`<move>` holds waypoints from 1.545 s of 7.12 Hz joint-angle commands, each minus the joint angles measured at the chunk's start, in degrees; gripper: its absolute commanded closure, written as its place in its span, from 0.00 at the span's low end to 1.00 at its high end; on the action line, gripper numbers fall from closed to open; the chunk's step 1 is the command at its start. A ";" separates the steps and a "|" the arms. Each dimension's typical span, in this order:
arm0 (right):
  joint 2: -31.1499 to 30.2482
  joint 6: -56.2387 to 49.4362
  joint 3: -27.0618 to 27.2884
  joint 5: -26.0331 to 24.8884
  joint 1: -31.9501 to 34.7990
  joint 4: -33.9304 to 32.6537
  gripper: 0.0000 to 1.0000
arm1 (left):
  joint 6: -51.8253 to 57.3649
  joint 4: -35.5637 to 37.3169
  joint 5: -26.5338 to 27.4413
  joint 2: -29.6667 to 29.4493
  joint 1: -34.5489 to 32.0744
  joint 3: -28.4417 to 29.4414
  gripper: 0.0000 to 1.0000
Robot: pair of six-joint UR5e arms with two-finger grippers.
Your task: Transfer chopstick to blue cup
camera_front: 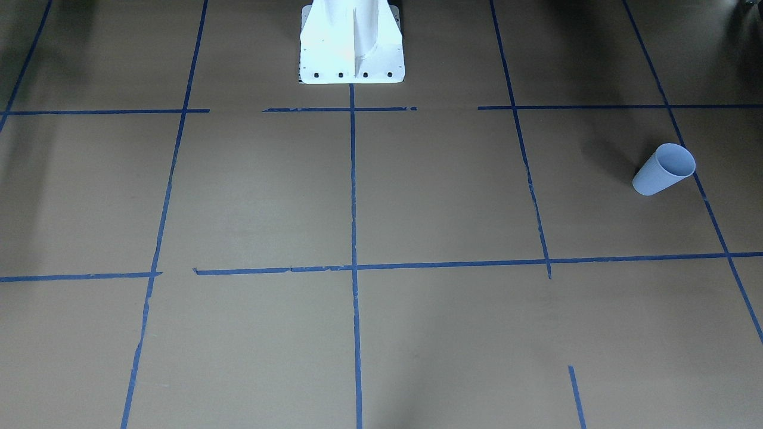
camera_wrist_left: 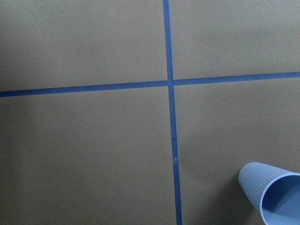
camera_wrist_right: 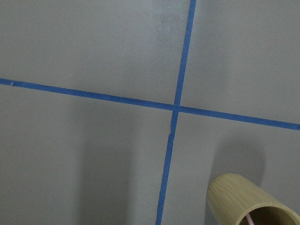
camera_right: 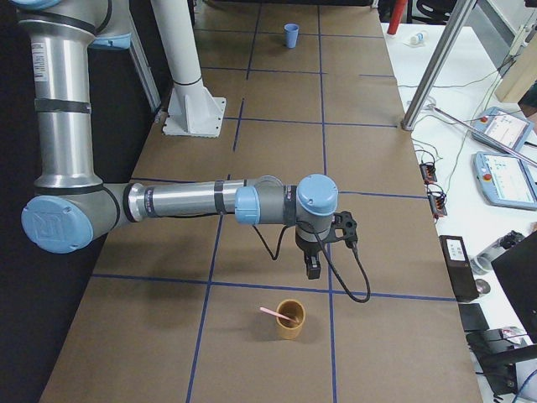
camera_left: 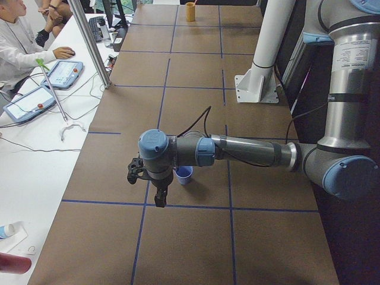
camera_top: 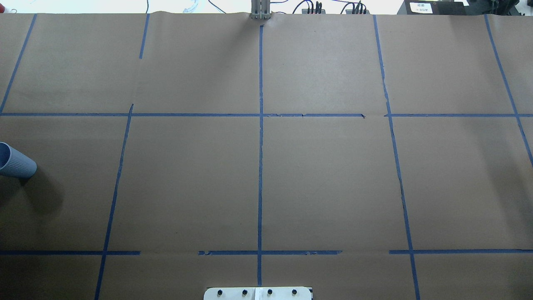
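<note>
My left gripper will close on the blue cup's rim (camera_front: 694,170) (camera_wrist_left: 261,200), on the side facing the table's nearest end.
The blue cup (camera_front: 663,170) stands upright at the table's end on my left; it also shows in the overhead view (camera_top: 14,164), the left side view (camera_left: 183,174), far off in the right side view (camera_right: 291,35), and in the left wrist view (camera_wrist_left: 274,194). The pink chopstick (camera_right: 277,314) leans in a wooden cup (camera_right: 291,319) at the opposite end; its tip shows in the right wrist view (camera_wrist_right: 250,218). My left gripper (camera_left: 160,199) hangs beside the blue cup. My right gripper (camera_right: 313,270) hangs just above and behind the wooden cup. I cannot tell whether either is open or shut.
The wooden cup also shows in the right wrist view (camera_wrist_right: 248,201) and far off in the left side view (camera_left: 190,11). The white robot pedestal (camera_front: 351,47) stands at mid-table. An operator (camera_left: 18,47) and tablets sit at a side bench.
</note>
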 commanded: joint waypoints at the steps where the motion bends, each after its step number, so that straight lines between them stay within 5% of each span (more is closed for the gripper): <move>1: -0.23 0.00 0.88 -0.26 0.01 -0.01 0.00 | 0.10 -0.19 0.32 0.99 1.10 -1.10 0.00; 9: -1.73 0.00 0.89 0.00 -1.65 2.08 0.00 | 0.19 -1.24 -0.64 1.79 1.55 -1.28 0.00; 11: -1.82 0.53 0.98 0.09 -2.36 3.50 0.00 | -0.08 -1.24 -5.11 1.79 4.08 -1.28 0.00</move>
